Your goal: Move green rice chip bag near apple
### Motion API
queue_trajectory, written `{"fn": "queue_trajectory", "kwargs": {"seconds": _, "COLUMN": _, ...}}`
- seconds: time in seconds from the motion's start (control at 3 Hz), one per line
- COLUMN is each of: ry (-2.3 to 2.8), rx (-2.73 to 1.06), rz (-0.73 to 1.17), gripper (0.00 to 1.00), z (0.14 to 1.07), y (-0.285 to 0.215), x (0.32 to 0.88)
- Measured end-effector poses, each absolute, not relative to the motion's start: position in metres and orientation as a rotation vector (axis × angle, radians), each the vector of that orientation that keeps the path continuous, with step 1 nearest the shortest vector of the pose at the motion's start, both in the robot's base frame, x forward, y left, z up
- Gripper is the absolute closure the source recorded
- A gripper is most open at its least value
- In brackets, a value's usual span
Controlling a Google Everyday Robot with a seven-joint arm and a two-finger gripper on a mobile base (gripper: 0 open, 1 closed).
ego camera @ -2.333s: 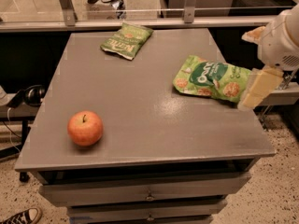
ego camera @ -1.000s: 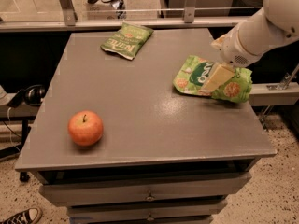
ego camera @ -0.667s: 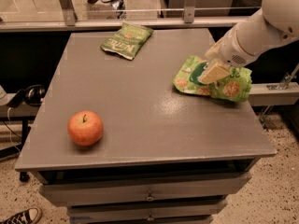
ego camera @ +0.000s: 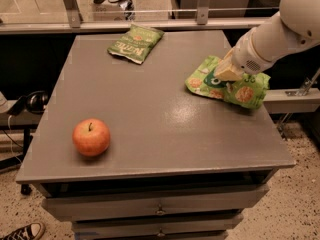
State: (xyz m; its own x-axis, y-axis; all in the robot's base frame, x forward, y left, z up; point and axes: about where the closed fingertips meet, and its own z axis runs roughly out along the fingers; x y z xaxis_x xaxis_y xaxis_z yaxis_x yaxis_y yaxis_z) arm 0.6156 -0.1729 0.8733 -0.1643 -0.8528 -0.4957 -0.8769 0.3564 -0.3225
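Next, my gripper opens, backs off and grips its end [ego camera: 254, 89] by the edge of the table before lifting, as it is resting on the broad middle of the green rice chip bag.
The green rice chip bag [ego camera: 245, 91] lies crinkled near the right edge of the grey table [ego camera: 150, 119]. It is light green with pictures of orange-tan rice cakes. My gripper [ego camera: 226, 74], beige at the end of a white arm, comes in from the upper right and rests on the bag's middle, covering its logo. The apple [ego camera: 91, 136] is red-orange with a short dark stem. It sits upright at the front left of the table, far from the bag and the gripper.
A smaller, darker green chip bag [ego camera: 135, 43] lies flat at the back of the table. Drawers [ego camera: 160, 209] sit under the tabletop. Headphones [ego camera: 32, 101] lie on a low shelf to the left. A rail runs behind the table.
My gripper has come in from beyond the right edge of the table onto the rice chip bag and settled on its middle. The bag, the apple and the darker bag have kept their places.
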Motion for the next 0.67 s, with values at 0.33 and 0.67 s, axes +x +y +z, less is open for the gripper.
{"fn": "queue_trajectory", "kwargs": {"seconds": 0.33, "ry": 2.030, "rx": -1.478, "rz": 0.106, "gripper": 0.84, "z": 0.877, "y": -0.182, "x": 0.616}}
{"fn": "queue_trajectory", "kwargs": {"seconds": 0.67, "ry": 2.034, "rx": -1.443, "rz": 0.173, "gripper": 0.62, "z": 0.888, "y": -0.196, "x": 0.614}}
